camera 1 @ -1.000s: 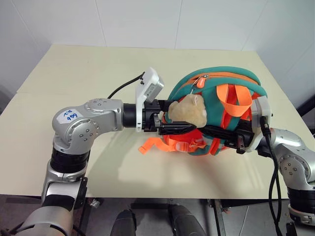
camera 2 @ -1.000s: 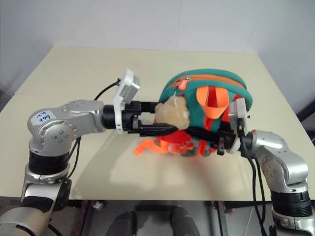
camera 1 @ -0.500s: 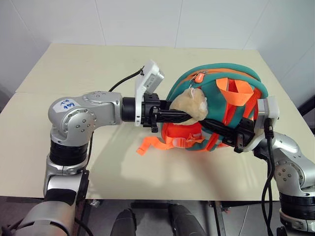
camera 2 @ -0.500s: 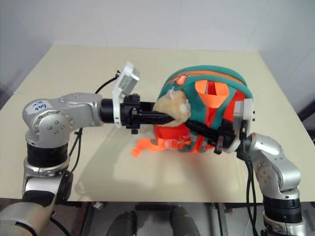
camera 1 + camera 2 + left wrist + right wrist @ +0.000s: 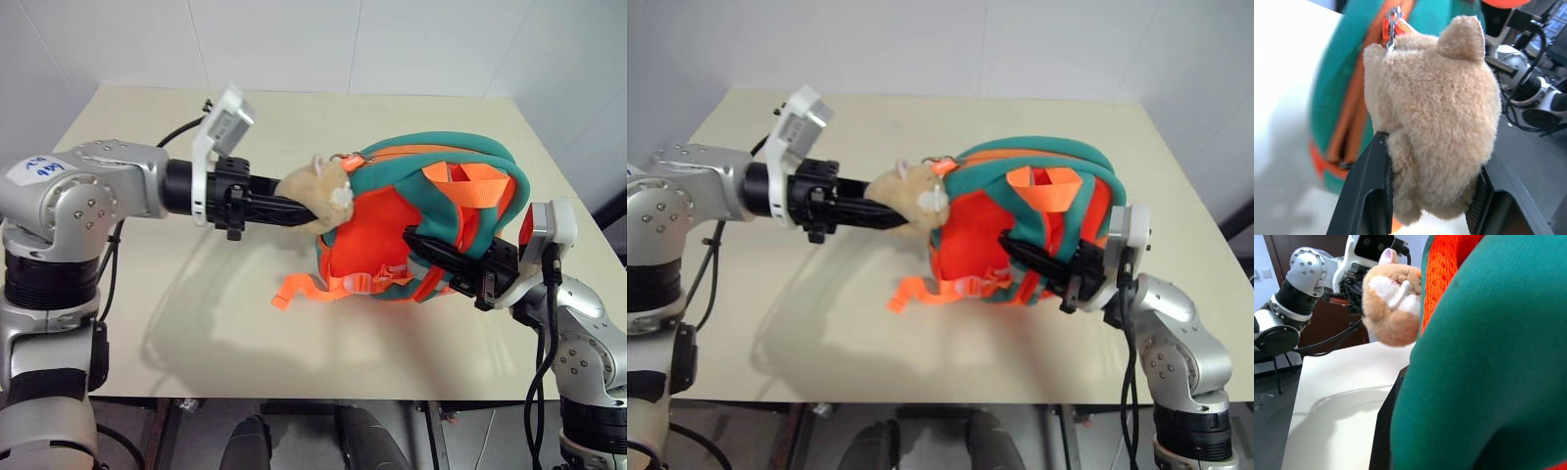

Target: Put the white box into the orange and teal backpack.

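Next, my left gripper puts down and lets go of the tan plush toy on the table (image 5: 291, 261) behind the loose end of the orange strap.
The orange and teal backpack (image 5: 411, 220) stands tilted on the beige table (image 5: 147, 137), its orange front panel facing me. Its tan plush toy (image 5: 315, 186) hangs from the zipper pull and is stretched out to the left. My left gripper (image 5: 306, 209) is shut on the plush toy (image 5: 1435, 112), whose fur bulges between the black fingers (image 5: 1364, 191). My right gripper (image 5: 419, 243) is at the backpack's right side, shut on its teal edge (image 5: 1488, 357). The white box is out of view.
An orange strap with a buckle (image 5: 294, 289) trails from the backpack onto the table in front. The table's far and left parts offer open room. White walls stand behind, and the table's front edge (image 5: 294, 397) is close to me.
My left gripper closed on the plush toy and moved left and a little up, pulling it out. The backpack tipped and turned, showing more of its orange panel. The right hand stayed put.
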You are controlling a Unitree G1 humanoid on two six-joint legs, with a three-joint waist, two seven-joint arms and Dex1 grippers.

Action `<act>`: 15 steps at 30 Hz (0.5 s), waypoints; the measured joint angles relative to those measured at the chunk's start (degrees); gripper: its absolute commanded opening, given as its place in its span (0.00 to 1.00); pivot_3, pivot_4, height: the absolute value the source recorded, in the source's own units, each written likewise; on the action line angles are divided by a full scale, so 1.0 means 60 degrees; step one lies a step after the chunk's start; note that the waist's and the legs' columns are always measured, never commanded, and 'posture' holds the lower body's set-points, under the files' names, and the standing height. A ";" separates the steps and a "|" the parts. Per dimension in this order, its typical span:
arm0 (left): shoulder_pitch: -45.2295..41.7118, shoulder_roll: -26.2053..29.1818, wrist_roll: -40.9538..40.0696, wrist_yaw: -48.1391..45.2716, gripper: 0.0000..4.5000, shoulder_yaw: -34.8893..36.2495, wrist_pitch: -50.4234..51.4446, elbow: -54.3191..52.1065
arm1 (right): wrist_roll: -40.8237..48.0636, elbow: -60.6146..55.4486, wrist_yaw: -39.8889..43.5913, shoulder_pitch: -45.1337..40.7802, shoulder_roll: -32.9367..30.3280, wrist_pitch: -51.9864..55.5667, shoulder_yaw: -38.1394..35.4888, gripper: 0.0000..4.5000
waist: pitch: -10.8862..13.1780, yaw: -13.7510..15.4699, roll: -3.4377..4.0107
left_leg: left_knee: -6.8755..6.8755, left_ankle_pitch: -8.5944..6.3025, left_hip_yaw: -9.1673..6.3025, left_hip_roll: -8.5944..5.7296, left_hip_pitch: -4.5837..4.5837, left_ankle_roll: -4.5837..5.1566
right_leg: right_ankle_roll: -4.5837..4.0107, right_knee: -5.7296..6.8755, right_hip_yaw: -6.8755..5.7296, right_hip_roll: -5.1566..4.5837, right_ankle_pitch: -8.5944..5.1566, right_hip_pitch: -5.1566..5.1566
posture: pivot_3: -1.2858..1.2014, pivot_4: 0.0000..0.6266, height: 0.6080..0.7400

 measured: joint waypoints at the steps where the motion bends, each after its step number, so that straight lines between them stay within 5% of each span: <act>1: 0.0000 0.0174 0.0169 -0.0238 0.30 -0.0122 -0.0156 0.0189 | 0.0030 0.0000 -0.0010 0.0080 -0.0001 0.0001 0.0000 0.00 | 0.0000 0.0002 0.0000 | -0.0001 0.0000 0.0000 0.0000 0.0000 0.0000 | -0.0003 0.0001 -0.0001 0.0000 -0.0003 -0.0001 | 0.52 0.24 1.00; 15: -0.0043 0.0770 0.2473 -0.3372 0.30 -0.2137 -0.2297 0.2571 | 0.0091 -0.0038 -0.0055 0.0192 -0.0153 0.0016 -0.0002 0.00 | 0.0001 0.0010 0.0001 | -0.0003 -0.0003 0.0004 0.0002 -0.0002 0.0002 | -0.0020 0.0016 -0.0003 0.0001 -0.0021 -0.0010 | 0.52 0.24 1.00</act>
